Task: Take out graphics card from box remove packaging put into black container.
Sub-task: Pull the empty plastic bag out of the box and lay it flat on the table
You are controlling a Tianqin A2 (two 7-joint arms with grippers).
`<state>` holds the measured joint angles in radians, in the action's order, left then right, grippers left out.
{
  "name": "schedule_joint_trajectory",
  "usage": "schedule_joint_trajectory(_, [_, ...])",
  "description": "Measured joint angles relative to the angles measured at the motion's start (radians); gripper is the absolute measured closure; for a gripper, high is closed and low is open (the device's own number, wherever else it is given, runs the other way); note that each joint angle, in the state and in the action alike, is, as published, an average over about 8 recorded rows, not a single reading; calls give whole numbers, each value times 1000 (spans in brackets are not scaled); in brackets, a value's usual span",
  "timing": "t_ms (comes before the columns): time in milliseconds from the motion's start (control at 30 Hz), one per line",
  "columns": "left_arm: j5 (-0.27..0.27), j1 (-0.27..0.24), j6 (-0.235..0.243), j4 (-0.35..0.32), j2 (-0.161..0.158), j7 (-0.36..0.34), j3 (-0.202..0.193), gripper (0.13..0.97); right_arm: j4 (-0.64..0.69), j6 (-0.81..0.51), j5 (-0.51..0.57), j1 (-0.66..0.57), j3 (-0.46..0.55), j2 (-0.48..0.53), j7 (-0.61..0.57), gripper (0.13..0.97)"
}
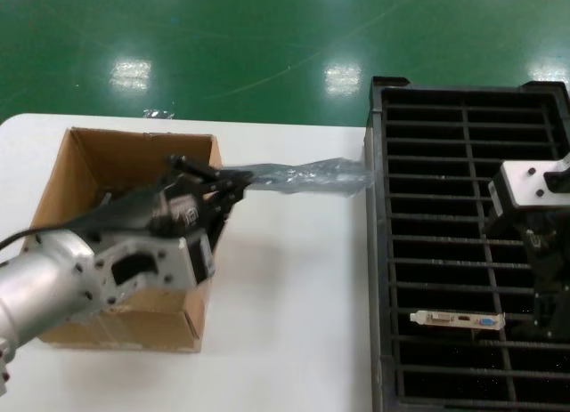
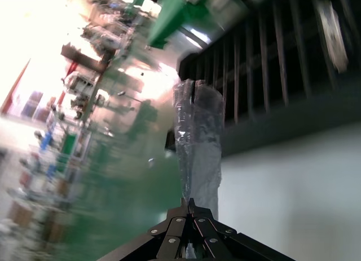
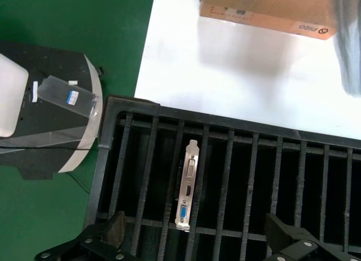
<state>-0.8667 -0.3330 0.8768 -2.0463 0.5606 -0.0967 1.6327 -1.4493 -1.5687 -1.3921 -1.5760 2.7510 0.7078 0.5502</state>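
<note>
The robot's left gripper should release the packaging on the bare part of the table [image 1: 289, 277] between the box and the black container.
My left gripper [image 1: 239, 182] hangs over the right wall of the brown cardboard box [image 1: 89, 163], shut on one end of the packaging [image 1: 307, 176]. This crinkly silver bag juts out over the table toward the black container [image 1: 463, 118]. In the left wrist view the bag [image 2: 197, 137] runs straight out from the closed jaws of the left gripper [image 2: 190, 203]. The graphics card [image 1: 459, 320] stands in a slot of the container, its silver bracket [image 3: 186, 185] and blue port showing. Above the container's right part my right gripper [image 3: 197, 233] is open, with nothing between its fingers.
The box [image 3: 265, 7] and the container [image 3: 113, 159] stand on a white table [image 1: 294, 296] with a strip of bare top between them. Green floor lies beyond the table's far edge. A small shiny scrap [image 1: 158, 115] lies at that edge behind the box.
</note>
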Motion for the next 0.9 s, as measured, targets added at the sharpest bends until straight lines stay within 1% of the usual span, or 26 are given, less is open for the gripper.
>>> schedule_joint_trajectory(133, [27,-39,172,15,-170,-176,-58,958,0,0,0,0,0,0,0,255])
schedule_joint_trajectory(167, [42,-44,212,22,-213,-219,-72,958,0,0,0,0,0,0,0,236])
schedule_joint_trajectory(233, [84,-50,284,39,-294,-302,-97,958,0,0,0,0,0,0,0,225])
schedule_joint_trajectory(333, [172,-46,366,62,-399,-426,-118,958,0,0,0,0,0,0,0,193])
schedule_joint_trajectory(400, [237,-36,401,77,-455,-513,-121,958,0,0,0,0,0,0,0,171])
schedule_joint_trajectory(433, [266,-30,411,84,-475,-555,-120,958,0,0,0,0,0,0,0,161])
schedule_joint_trajectory(500, [322,-20,417,98,-508,-643,-113,958,0,0,0,0,0,0,0,150])
schedule_joint_trajectory(600, [389,-13,403,122,-536,-768,-101,958,0,0,0,0,0,0,0,150])
schedule_joint_trajectory(700, [441,-19,372,149,-548,-878,-90,958,0,0,0,0,0,0,0,142])
schedule_joint_trajectory(767, [467,-28,349,168,-552,-938,-86,956,0,0,0,0,0,0,0,137])
schedule_joint_trajectory(900, [501,-56,296,214,-557,-1023,-85,951,0,0,0,0,0,0,0,129])
